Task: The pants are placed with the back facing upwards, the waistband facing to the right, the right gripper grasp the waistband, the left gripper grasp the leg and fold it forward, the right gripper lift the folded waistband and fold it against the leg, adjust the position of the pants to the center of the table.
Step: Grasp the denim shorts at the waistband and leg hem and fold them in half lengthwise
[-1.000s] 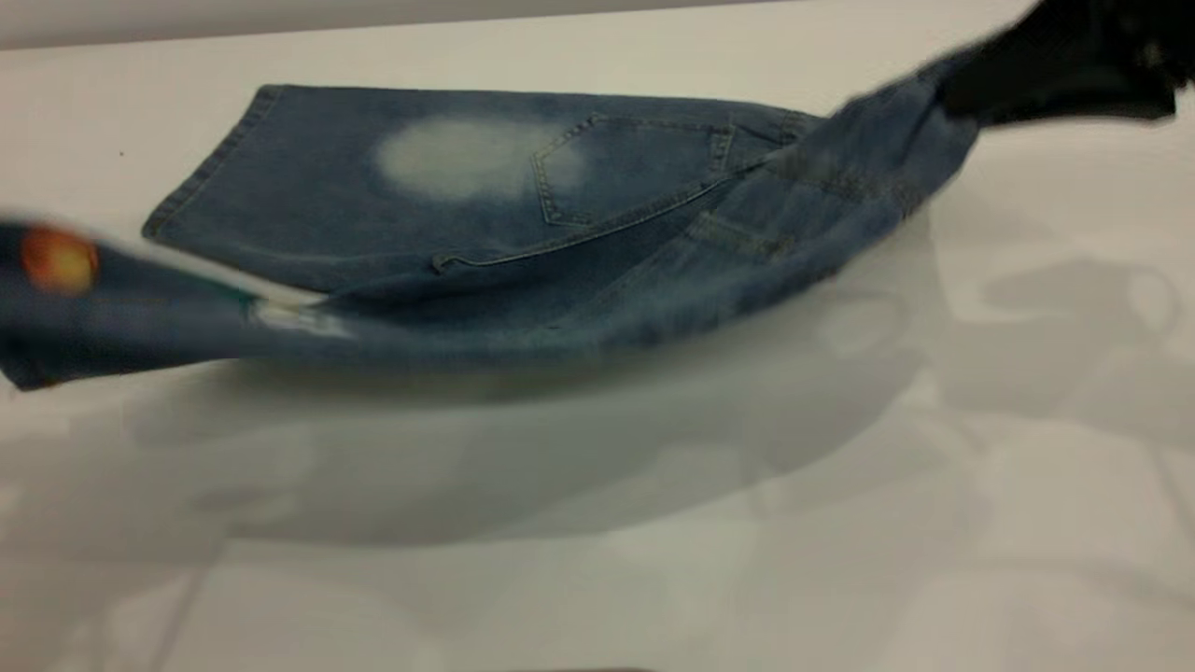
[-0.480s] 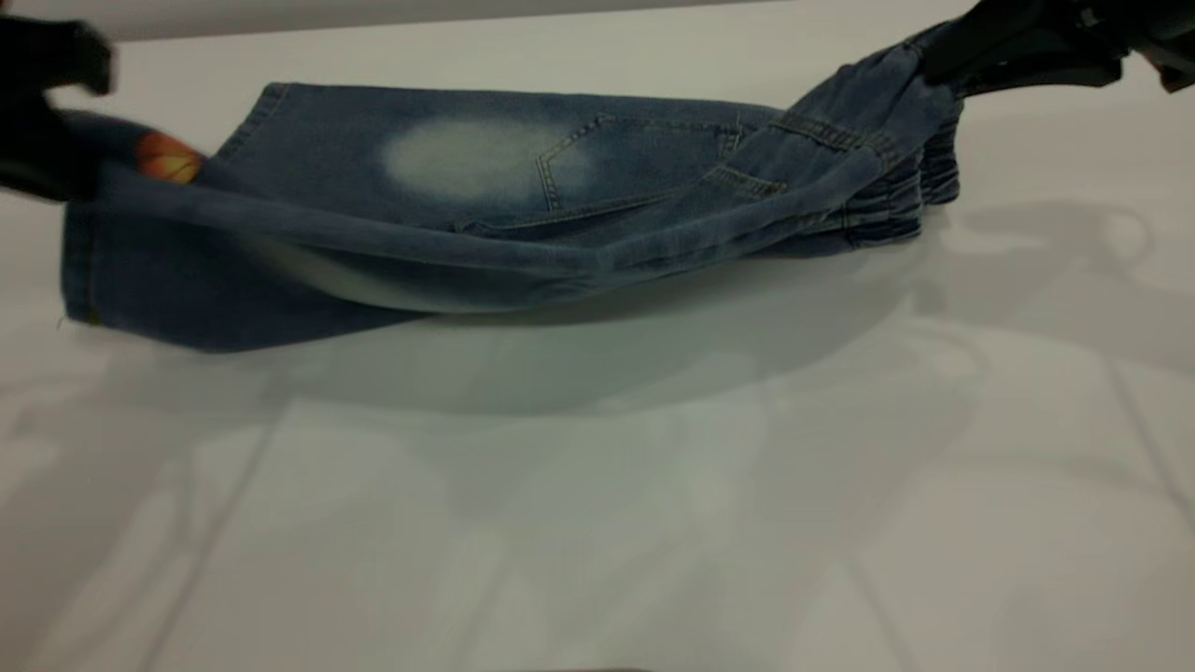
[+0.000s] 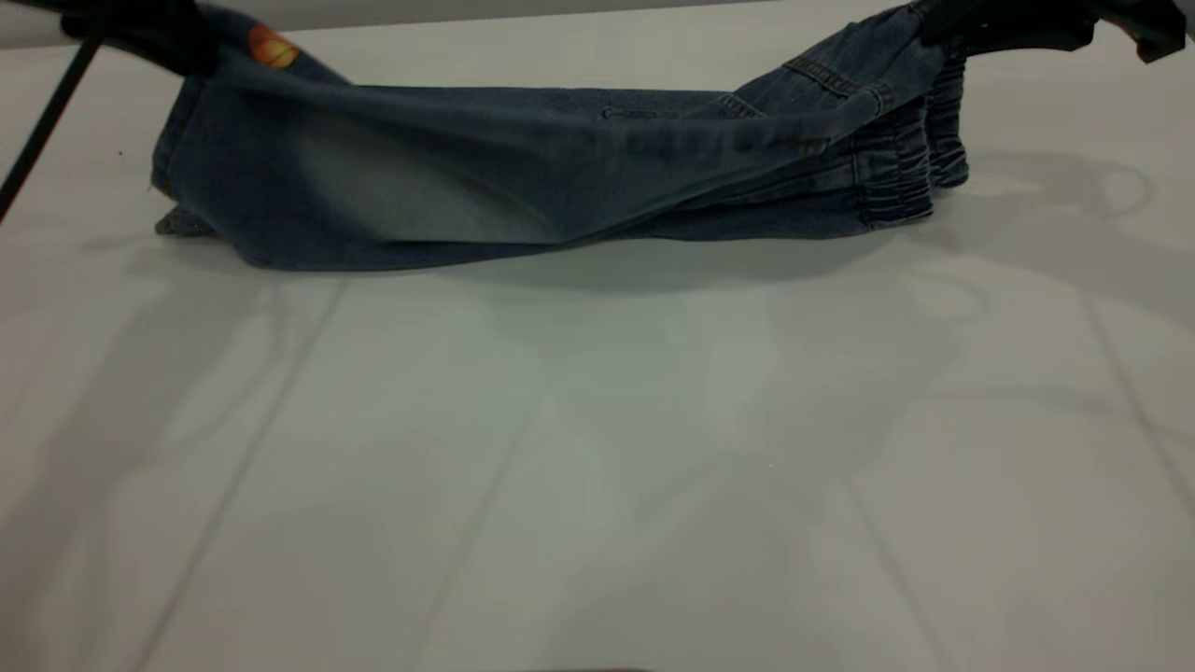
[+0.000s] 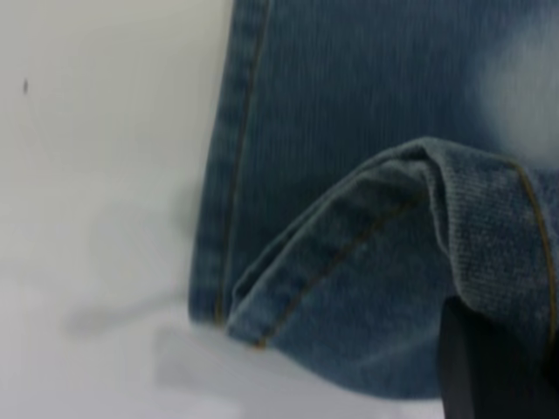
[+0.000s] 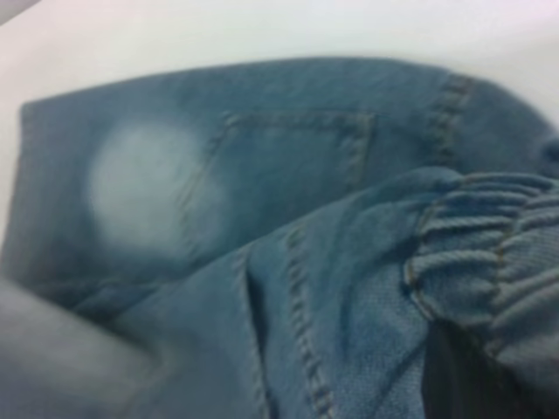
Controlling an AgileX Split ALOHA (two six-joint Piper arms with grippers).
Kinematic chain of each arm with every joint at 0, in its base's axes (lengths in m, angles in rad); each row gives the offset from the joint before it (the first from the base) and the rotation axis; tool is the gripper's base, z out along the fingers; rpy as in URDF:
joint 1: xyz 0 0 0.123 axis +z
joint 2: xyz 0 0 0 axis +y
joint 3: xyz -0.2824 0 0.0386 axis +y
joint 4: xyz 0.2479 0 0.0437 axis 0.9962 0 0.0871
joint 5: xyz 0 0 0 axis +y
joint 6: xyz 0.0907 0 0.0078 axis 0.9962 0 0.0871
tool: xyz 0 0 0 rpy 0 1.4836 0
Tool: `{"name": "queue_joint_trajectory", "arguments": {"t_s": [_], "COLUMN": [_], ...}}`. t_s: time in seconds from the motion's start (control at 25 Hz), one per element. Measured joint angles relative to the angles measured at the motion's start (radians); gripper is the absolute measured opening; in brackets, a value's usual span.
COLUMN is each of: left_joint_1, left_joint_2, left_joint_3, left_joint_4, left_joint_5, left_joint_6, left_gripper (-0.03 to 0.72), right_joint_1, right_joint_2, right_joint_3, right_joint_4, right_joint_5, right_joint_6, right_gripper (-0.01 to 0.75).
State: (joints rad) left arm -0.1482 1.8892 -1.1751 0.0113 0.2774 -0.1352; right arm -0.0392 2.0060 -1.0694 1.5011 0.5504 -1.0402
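The robot's right gripper needs to release the lifted elastic waistband over the far half of the pants' waist [image 3: 924,32], toward the far edge of the table.
The blue denim pants [image 3: 523,177] lie across the far part of the white table [image 3: 597,467], with the near half lifted over the far half. At the far left my left gripper [image 3: 196,49] is shut on the hem of the leg [image 3: 280,70], where an orange basketball print [image 3: 273,47] shows. That folded hem [image 4: 367,262] hangs above the plain leg [image 4: 349,78]. At the far right my right gripper [image 3: 943,33] is shut on the elastic waistband [image 3: 892,56], whose gathers [image 5: 489,253] sit to the right of the back pocket [image 5: 288,175].
A thin black cable [image 3: 47,121] slants down from the left arm at the table's left edge. The far table edge runs just behind the pants. Soft shadows of the arms fall on the tabletop in front and to the right.
Both grippers have sunk slightly and carried the near leg and waistband away toward the far side. The lifted half now covers the pale patch and pocket in the exterior view.
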Motion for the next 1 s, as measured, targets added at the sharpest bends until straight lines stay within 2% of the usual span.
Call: {"name": "queue_joint_trajectory", "arguments": {"t_s": [0.12, 0.32, 0.44, 0.68, 1.0], "left_joint_1": [0.000, 0.000, 0.000, 0.000, 0.000], "left_joint_2": [0.055, 0.148, 0.199, 0.264, 0.267], "left_joint_3": [-0.046, -0.105, -0.150, -0.241, -0.268], "left_joint_4": [0.001, 0.001, 0.001, 0.000, 0.000], "left_joint_5": [0.003, -0.002, -0.029, -0.049, -0.049], "left_joint_6": [0.035, 0.080, 0.084, 0.113, 0.115], "left_gripper": [0.046, 0.046, 0.046, 0.046, 0.046], "right_joint_1": [-0.009, -0.072, -0.100, -0.109, -0.110], "right_joint_2": [0.040, 0.092, 0.099, 0.099, 0.112], "right_joint_3": [-0.005, -0.005, -0.005, -0.017, -0.118], "right_joint_4": [0.045, 0.090, 0.095, 0.113, 0.096], "right_joint_5": [-0.049, -0.055, -0.040, 0.016, 0.074], "right_joint_6": [0.000, -0.005, -0.022, -0.141, -0.170], "right_gripper": [0.041, 0.041, 0.041, 0.041, 0.041]}}
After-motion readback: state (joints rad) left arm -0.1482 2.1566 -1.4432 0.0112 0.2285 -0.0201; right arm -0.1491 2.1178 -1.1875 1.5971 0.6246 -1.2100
